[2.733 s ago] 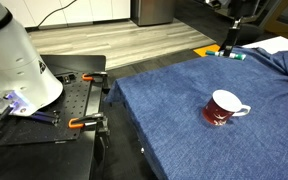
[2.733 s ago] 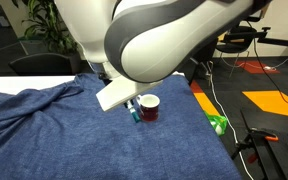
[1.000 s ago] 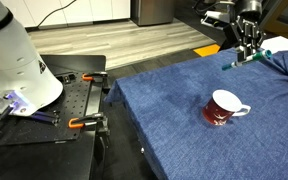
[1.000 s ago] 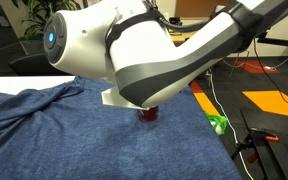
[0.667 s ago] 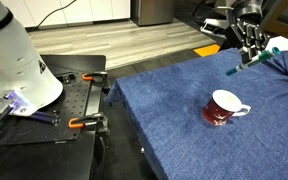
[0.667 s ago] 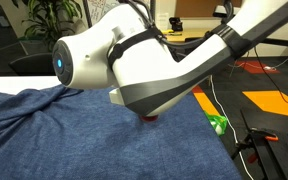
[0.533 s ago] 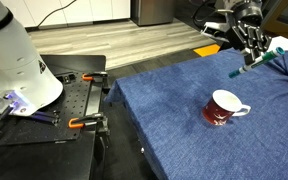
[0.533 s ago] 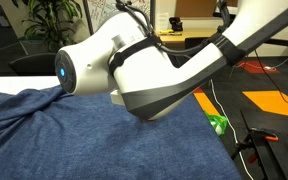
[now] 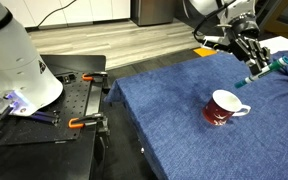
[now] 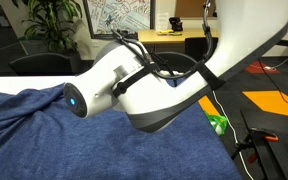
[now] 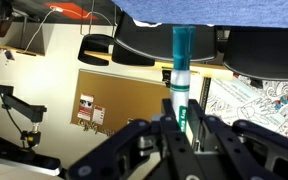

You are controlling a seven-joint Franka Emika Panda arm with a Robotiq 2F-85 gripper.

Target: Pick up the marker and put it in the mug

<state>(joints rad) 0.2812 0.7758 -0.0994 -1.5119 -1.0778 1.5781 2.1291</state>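
Next, my gripper lets go of the teal-green marker inside the dark red mug [image 9: 232, 103], leaning on the mug's rim by the white handle.
My gripper [image 9: 257, 66] hangs in the air above and behind the mug, shut on the teal-green marker [image 9: 261, 72], which sticks out sideways, tilted. The dark red mug [image 9: 222, 108] with white inside and white handle stands upright on the blue cloth [image 9: 184, 110], below and left of the gripper. In the wrist view the marker [image 11: 181, 70] stands clamped between the black fingers [image 11: 170, 125], teal end away from the camera. In an exterior view the arm [image 10: 164, 90] fills the picture and hides mug and marker.
The blue cloth covers the table; its near-left edge drops off [image 9: 134, 125]. A black cart with orange clamps [image 9: 79, 100] and a white robot base [image 9: 14, 60] stand to the left. Wood floor lies behind.
The gripper has lifted the marker off the cloth at the far side, raised it and swung it nearer the mug. The arm has swept across an exterior view, hiding the mug.
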